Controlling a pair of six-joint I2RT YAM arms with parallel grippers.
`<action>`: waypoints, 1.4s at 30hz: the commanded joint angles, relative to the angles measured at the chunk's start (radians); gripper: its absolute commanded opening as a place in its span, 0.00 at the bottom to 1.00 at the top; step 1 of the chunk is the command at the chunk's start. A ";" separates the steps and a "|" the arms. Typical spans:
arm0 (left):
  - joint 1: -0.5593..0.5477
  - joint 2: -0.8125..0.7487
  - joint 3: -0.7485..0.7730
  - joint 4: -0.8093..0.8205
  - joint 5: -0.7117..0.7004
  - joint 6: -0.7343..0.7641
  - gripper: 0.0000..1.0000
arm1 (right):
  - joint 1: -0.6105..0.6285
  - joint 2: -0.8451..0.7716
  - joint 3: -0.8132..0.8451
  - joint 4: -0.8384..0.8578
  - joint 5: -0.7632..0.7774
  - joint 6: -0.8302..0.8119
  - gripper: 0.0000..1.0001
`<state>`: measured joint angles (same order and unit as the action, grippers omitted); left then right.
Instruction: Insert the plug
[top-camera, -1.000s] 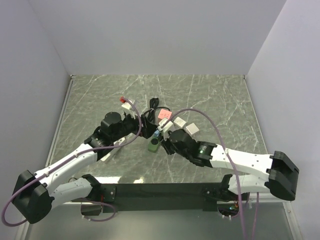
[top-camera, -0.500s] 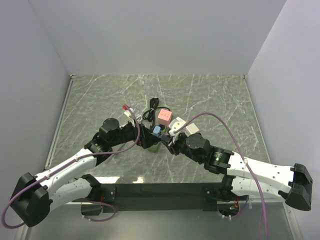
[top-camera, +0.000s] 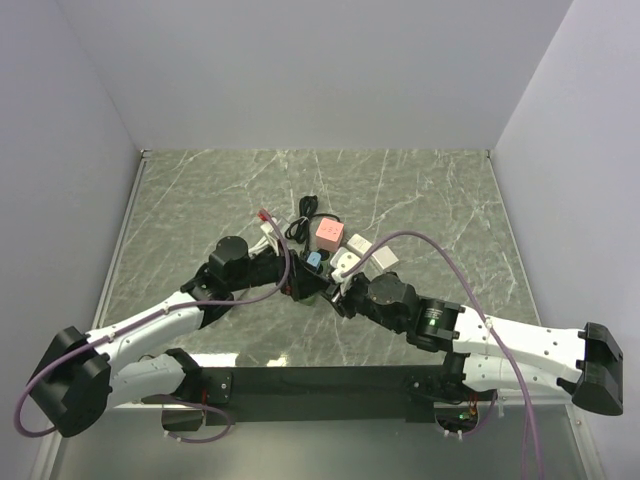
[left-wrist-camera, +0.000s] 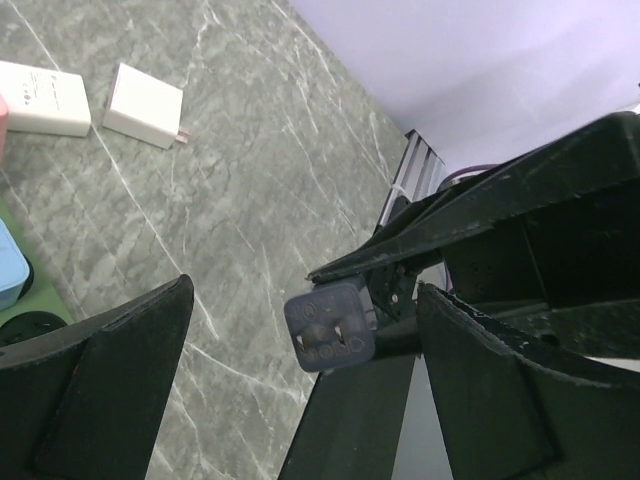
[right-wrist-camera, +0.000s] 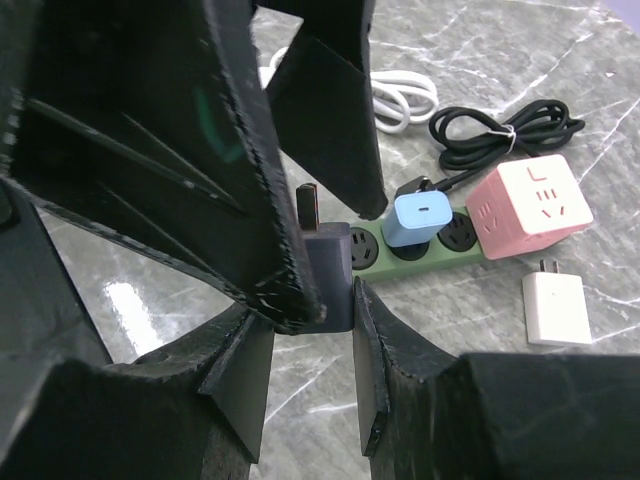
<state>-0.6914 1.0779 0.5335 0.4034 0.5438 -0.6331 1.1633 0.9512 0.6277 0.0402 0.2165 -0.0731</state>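
The plug's pins point crooked from my right gripper, so my left gripper should hold the plug while my right gripper backs away and grabs its rear end (right-wrist-camera: 332, 322).
A dark grey two-prong plug (right-wrist-camera: 331, 272) sits between the fingers of my right gripper (right-wrist-camera: 312, 305), which is shut on it and holds it in the air just short of the green power strip (right-wrist-camera: 470, 245). The plug's prong face shows in the left wrist view (left-wrist-camera: 330, 325). My left gripper (left-wrist-camera: 305, 300) is open wide, its fingers standing on either side of the plug without touching it. One left finger (right-wrist-camera: 250, 180) crosses in front of the plug. In the top view both grippers, left (top-camera: 303, 283) and right (top-camera: 335, 293), meet over the strip and hide it.
A blue plug (right-wrist-camera: 425, 218) and a pink cube adapter (right-wrist-camera: 530, 205) sit in the strip. A white charger (right-wrist-camera: 553, 308) lies beside it, and another (top-camera: 383, 258) lies further right. Coiled black cable (right-wrist-camera: 500, 130) and white cable (right-wrist-camera: 405, 95) lie behind the strip.
My left gripper has moved right and closed in on the right gripper over the strip. The right gripper has shifted slightly with the plug. The strip is now covered from above.
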 joint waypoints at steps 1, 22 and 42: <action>-0.023 0.020 0.039 0.029 0.021 -0.004 0.99 | 0.007 -0.038 -0.002 0.064 0.006 -0.017 0.11; -0.039 0.126 0.066 0.109 0.099 -0.143 0.00 | 0.010 -0.045 0.007 0.084 0.190 -0.031 0.59; 0.108 0.129 0.065 0.337 0.386 -0.480 0.00 | 0.048 -0.249 -0.175 0.248 0.075 -0.053 0.93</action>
<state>-0.5957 1.2171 0.5941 0.5461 0.8207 -0.9562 1.1877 0.7006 0.4572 0.1955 0.3168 -0.1032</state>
